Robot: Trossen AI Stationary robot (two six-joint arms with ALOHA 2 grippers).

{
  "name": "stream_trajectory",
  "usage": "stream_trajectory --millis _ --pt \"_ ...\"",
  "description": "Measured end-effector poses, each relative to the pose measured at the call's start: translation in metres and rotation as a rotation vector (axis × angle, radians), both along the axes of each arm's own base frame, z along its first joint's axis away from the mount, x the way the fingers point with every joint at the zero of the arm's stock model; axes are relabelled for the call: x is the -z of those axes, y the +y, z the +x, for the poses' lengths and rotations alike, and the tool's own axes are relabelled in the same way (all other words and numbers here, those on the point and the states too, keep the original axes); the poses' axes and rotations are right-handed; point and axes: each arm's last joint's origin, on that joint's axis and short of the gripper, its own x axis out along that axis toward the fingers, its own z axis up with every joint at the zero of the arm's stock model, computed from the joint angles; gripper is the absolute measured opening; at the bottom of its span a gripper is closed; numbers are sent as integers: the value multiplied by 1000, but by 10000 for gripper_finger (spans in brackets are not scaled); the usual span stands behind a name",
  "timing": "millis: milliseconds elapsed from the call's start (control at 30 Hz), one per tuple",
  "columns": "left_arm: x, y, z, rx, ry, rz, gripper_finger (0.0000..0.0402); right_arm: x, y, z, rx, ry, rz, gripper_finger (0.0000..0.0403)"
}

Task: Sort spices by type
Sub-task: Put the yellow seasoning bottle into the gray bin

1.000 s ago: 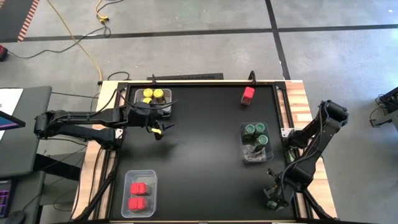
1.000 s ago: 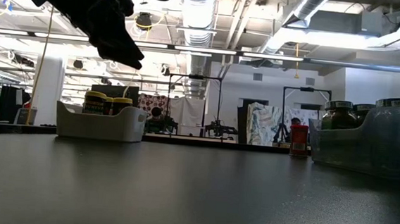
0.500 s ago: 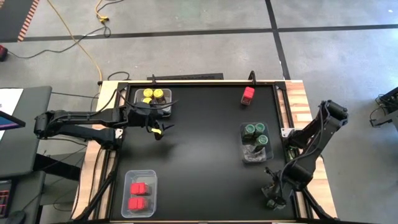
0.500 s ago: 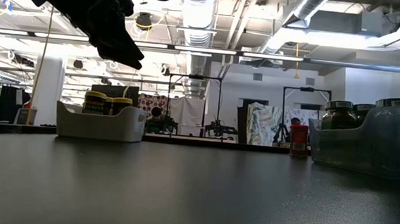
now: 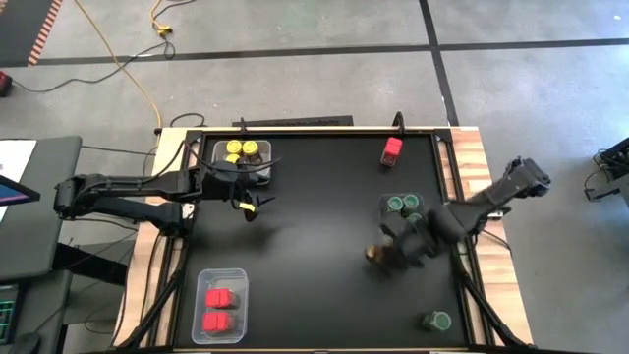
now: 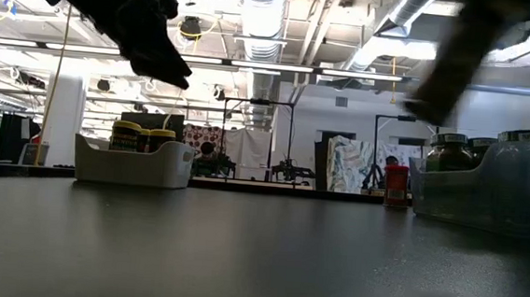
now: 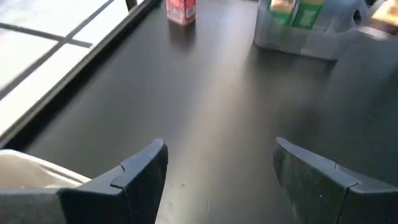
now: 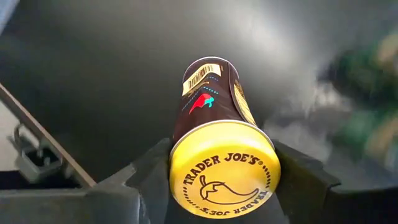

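Observation:
My right gripper needs to put the yellow-lidded jar upright on the bare tabletop (image 5: pixel 309 213) between the yellow-lid and green-lid bins. The jar is now held out over the table.
My right gripper (image 5: pixel 385 252) is out over the table just left of the clear bin of green-lidded jars (image 5: pixel 403 205), shut on a dark jar with a yellow lid (image 8: pixel 214 134). My left gripper (image 5: pixel 246 202) hangs open and empty in the air near the bin of yellow-lidded jars (image 5: pixel 241 152). It also shows open in the left wrist view (image 7: pixel 217 168). One red container (image 5: pixel 392 149) stands on its base at the far right. One green-lidded jar (image 5: pixel 435 320) stands alone at the near right corner. My right gripper pinches the yellow-lidded jar between its two fingers (image 8: pixel 146 171), at the lid end (image 8: pixel 186 162). The lid faces back toward the wrist and the jar's bottom points away along the fingers, toward the table's left. The jar is off the table.
A clear bin with red containers (image 5: pixel 221 307) sits at the near left. My right arm (image 5: pixel 472 208) crosses over the near part of the green-lid bin. Bare black tabletop (image 5: pixel 314 246) lies between the bins. Wooden rails edge the table's left and right sides.
My right gripper has swung from the near right corner up and toward the table's middle, ending beside the green-lid bin with a yellow-lidded jar between its fingers. A green-lidded jar now stands alone at the corner it left.

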Motion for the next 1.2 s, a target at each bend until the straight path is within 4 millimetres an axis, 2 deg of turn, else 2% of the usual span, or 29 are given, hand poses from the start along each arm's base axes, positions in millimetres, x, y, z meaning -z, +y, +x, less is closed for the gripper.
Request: stream_trajectory --millis 200,367,533,667,767,900,1067,1200 --pt "-22 1 2 4 -11 51 277 -10 -65 33 -123 -111 -82 254" --pt "-37 2 2 -40 -43 81 277 -11 -119 56 -245 -82 -130 254" --pt "-42 3 1 -89 -44 58 277 -6 -163 98 -383 -27 -175 254" --pt "-41 4 0 -156 -58 -15 277 10 -189 137 -489 59 -193 254" --pt "-39 4 -1 -198 -50 -60 277 24 -201 163 -553 105 -192 254" --pt "-35 4 -3 -246 -42 -139 277 44 -207 190 -614 172 -168 255" --pt "-30 3 -6 -279 0 -188 277 53 -201 211 -696 216 -158 260" --pt "-29 3 -7 -277 11 -185 277 62 -194 219 -756 221 -165 262"
